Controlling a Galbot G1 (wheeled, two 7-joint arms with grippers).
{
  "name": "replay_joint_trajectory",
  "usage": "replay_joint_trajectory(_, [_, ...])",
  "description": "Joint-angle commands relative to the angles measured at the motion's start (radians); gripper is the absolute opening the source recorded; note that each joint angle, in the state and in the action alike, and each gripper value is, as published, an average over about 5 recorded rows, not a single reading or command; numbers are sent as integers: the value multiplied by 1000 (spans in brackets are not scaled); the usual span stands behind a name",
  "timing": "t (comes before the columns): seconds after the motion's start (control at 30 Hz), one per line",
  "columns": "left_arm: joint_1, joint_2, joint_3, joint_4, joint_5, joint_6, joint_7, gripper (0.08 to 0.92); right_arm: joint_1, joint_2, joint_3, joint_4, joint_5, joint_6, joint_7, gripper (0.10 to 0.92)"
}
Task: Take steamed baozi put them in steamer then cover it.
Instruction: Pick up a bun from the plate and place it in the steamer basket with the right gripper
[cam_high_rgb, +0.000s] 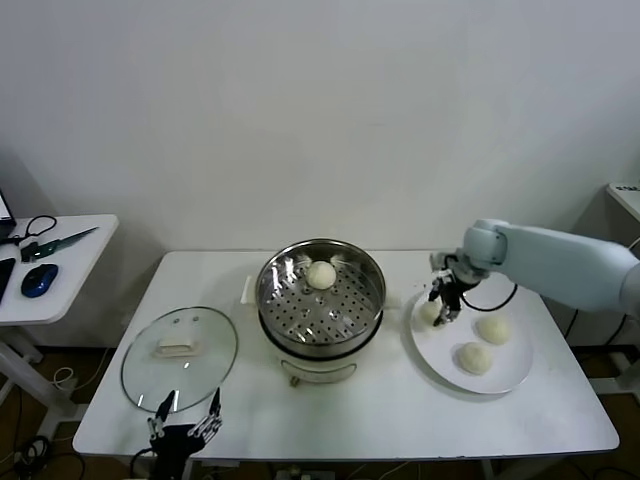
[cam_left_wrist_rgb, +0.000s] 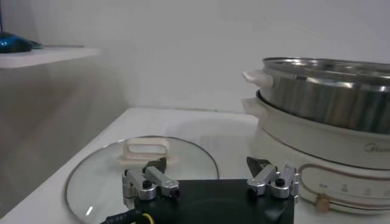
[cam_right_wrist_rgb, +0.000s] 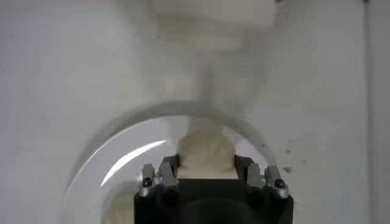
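Next, the right gripper releases its baozi on the steamer tray's side (cam_high_rgb: 288, 299) facing the glass cover, beside the lone baozi. Its baozi still rests on the white plate.
The steamer (cam_high_rgb: 300, 312) stands mid-table with one baozi (cam_high_rgb: 321, 274) on its perforated tray. Three baozi lie on the white plate (cam_high_rgb: 505, 382): two free ones (cam_high_rgb: 492, 328) (cam_high_rgb: 474, 357) and one (cam_high_rgb: 429, 313) under my right gripper (cam_high_rgb: 444, 312). In the right wrist view this baozi (cam_right_wrist_rgb: 206, 149) fills the gap between the fingers of the right gripper (cam_right_wrist_rgb: 206, 169), which press its sides as it rests on the plate (cam_right_wrist_rgb: 131, 152). The glass cover (cam_high_rgb: 200, 370) lies flat at the left of the steamer. My left gripper (cam_high_rgb: 185, 425) is open and empty at the table's front edge, just before the cover (cam_left_wrist_rgb: 103, 176).
A side table (cam_high_rgb: 70, 262) at the left holds a blue mouse (cam_high_rgb: 38, 280) and cables. Another surface edge (cam_high_rgb: 628, 192) shows at the far right. In the left wrist view the steamer (cam_left_wrist_rgb: 329, 97) on its white base stands close beside the cover.
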Motion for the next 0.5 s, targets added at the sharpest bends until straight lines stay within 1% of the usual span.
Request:
replay_joint_trajectory(0.03, [-2,5,14,-10,3,5,1,823,538,97,-202,128,274,1,-102,619])
replay_joint_trajectory(0.13, [0,7,25,-15,5,5,1,823,588,145,-157,199,381,-48,-78,619])
replay_joint_trajectory(0.27, [3,9,35,-24,8,5,1,823,534,209,-38,286,476,-135,13,619])
replay_joint_trajectory(0.37, [5,9,38,-29,10,3,0,823,455,267,22,316,501,-181,80,619])
replay_joint_trajectory(0.5, [8,10,41,-31,12,2,0,823,327,364,53,290,486,-208,142,619])
